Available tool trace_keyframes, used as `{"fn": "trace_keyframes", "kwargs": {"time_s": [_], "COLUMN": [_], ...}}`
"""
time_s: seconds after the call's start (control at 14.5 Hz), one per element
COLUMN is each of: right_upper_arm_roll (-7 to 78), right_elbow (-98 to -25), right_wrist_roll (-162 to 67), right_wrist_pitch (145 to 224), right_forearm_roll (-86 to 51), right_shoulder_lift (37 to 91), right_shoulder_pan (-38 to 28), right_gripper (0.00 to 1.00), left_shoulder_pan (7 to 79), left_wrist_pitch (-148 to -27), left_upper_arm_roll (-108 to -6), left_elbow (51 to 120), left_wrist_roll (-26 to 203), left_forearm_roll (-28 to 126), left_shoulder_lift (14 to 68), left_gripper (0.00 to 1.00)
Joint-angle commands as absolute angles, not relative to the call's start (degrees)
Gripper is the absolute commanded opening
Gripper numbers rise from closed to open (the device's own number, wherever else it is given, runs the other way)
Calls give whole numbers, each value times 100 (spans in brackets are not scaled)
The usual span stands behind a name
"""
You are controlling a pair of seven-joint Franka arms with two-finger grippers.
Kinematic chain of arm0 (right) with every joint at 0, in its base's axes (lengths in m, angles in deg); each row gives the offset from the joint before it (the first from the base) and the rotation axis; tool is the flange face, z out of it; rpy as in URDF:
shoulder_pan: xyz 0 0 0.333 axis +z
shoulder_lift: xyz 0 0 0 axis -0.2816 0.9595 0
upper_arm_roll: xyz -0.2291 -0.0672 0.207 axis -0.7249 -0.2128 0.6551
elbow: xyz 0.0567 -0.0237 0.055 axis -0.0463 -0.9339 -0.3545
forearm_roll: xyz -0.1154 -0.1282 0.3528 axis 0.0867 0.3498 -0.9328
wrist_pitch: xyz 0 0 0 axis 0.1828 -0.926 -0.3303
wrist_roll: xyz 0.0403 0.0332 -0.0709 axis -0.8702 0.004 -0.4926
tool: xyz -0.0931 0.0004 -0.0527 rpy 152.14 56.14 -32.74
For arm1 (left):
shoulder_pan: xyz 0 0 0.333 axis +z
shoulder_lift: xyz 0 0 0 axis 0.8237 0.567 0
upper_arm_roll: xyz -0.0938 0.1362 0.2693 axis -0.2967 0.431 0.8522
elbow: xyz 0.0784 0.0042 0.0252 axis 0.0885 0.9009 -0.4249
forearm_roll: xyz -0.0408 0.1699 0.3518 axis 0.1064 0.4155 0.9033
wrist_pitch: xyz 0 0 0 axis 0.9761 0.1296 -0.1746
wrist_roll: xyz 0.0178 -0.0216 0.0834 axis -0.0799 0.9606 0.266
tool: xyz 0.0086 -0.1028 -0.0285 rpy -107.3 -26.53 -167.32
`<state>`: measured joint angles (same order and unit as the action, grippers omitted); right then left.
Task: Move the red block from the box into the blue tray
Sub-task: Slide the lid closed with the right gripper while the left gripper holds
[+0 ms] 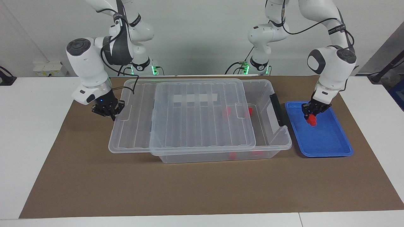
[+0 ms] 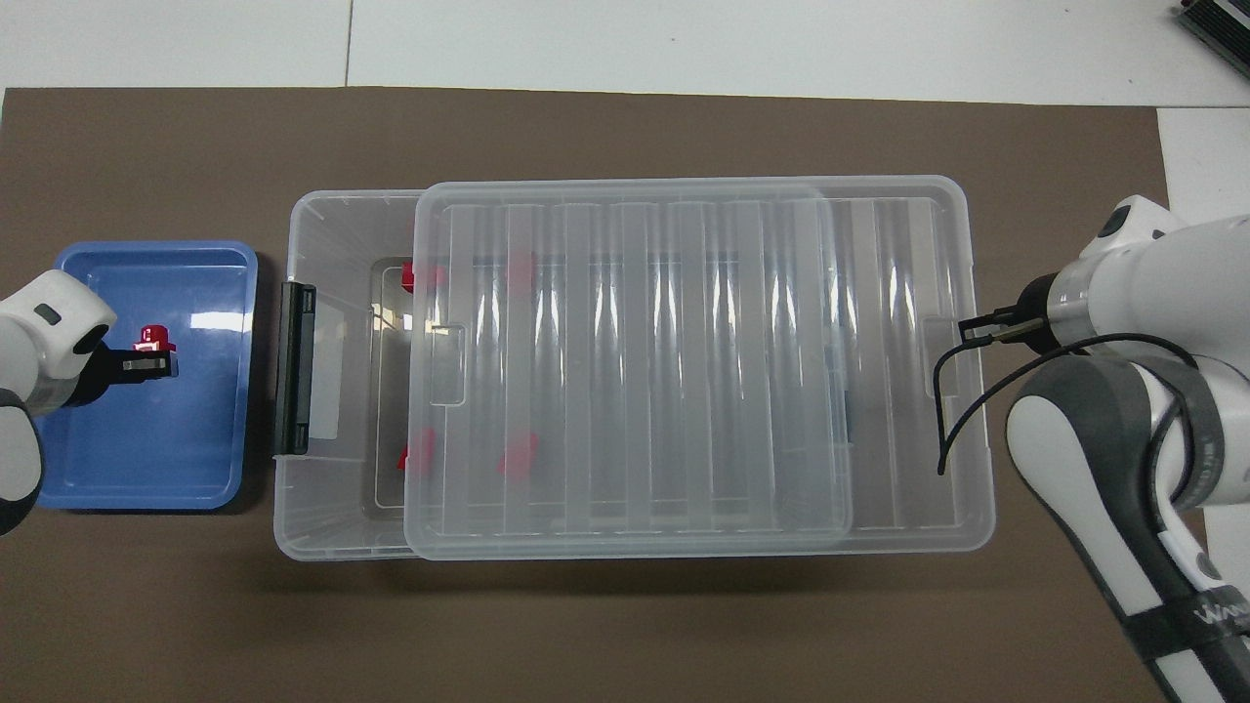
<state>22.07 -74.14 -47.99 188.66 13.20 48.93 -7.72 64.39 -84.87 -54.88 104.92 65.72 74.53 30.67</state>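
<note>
Next, my left gripper releases the red block on the bottom of the blue tray, next to the white glare (image 2: 170, 327).
The clear box (image 1: 266, 94) (image 2: 332, 244) stands mid-table with its ribbed lid (image 1: 195, 126) (image 2: 684, 371) slid toward the right arm's end. This leaves an open gap by the black latch (image 1: 277, 110). Several red blocks (image 1: 249, 111) (image 2: 420, 278) lie inside. The blue tray (image 1: 325, 138) (image 2: 146, 449) lies beside the box at the left arm's end. One red block (image 1: 312, 120) (image 2: 154, 338) is held in my left gripper (image 1: 311, 114) (image 2: 156, 364), over the tray. My right gripper (image 1: 111, 114) (image 2: 969, 327) is shut on the lid's overhanging edge.
A brown mat (image 1: 189, 189) covers the table under the box and tray. White table (image 1: 31, 126) shows at both ends. A cable (image 2: 952, 400) hangs from the right arm beside the lid's end.
</note>
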Motion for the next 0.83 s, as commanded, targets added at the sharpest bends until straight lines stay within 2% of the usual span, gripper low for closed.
{"fn": "trace_keyframes", "kwargs": {"time_s": [0.0,0.76], "right_upper_arm_roll": [2210,2245], "right_elbow": [-7412,-7394], "right_wrist_roll": [-4430,-3752], "right_wrist_pitch": [18976,19046], "right_forearm_roll": [1174,1148], "right_shoulder_lift": [4916,4916], "right_shoulder_pan": [-556,-177], "right_gripper": [0,0], "left_shoulder_pan": [6652,6741], "left_wrist_pitch": [-8851,-9616], "left_upper_arm_roll": [-5490,-5499], "left_elbow": [10574,10521], "left_wrist_roll": [6020,5939], "left_forearm_roll": [7382,7373], "left_shoulder_lift": [3233,3884], "left_gripper": [4,4]}}
